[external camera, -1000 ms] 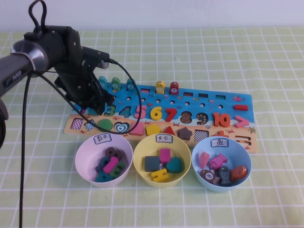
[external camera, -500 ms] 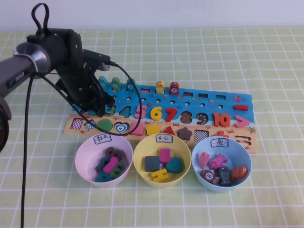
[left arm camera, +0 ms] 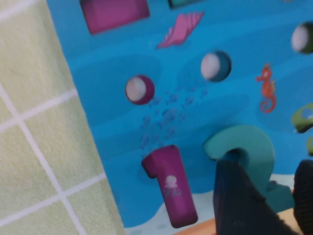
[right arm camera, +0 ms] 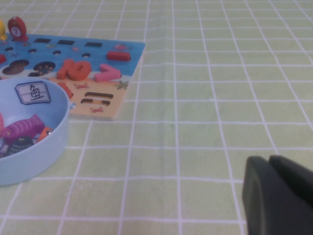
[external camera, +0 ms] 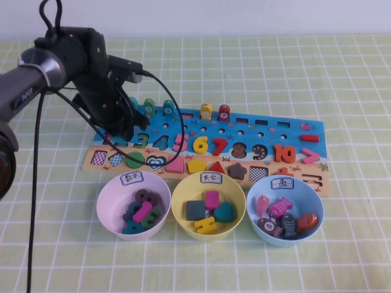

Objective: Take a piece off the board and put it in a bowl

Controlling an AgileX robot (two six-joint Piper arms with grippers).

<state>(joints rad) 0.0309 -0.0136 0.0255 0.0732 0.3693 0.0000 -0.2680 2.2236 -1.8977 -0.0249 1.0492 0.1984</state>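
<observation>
My left gripper is going to let go of the teal-blue piece in the pale pink bowl [external camera: 124, 212], against the dark blue piece. The teal-blue piece is now at the board's end.
The teal-blue "2" piece [left arm camera: 244, 147] is held just above the left end of the board [external camera: 263, 131], beside the magenta "1 [left arm camera: 171, 186]" slot. My left gripper [external camera: 125, 131] hangs over that end and hides the piece in the high view. In the left wrist view my left gripper [left arm camera: 271, 196] has a finger on each side of the piece's foot, closed against it. The pale pink bowl [external camera: 110, 195] stands in front of the board, with several pieces in it. My right gripper [right arm camera: 271, 166] is shut and empty, over the cloth to the right of the board [right arm camera: 98, 49].
A yellow bowl [external camera: 180, 198] and a light blue bowl [external camera: 256, 195] stand right of the pink one, both holding pieces. The green "3" [external camera: 142, 140] and blue "4" [external camera: 160, 142] sit just right of my left gripper. A black cable loops over the board.
My left arm has barely moved and is still low over the board's left end; the green "3" shows more fully now. Bowls and board have not moved.
</observation>
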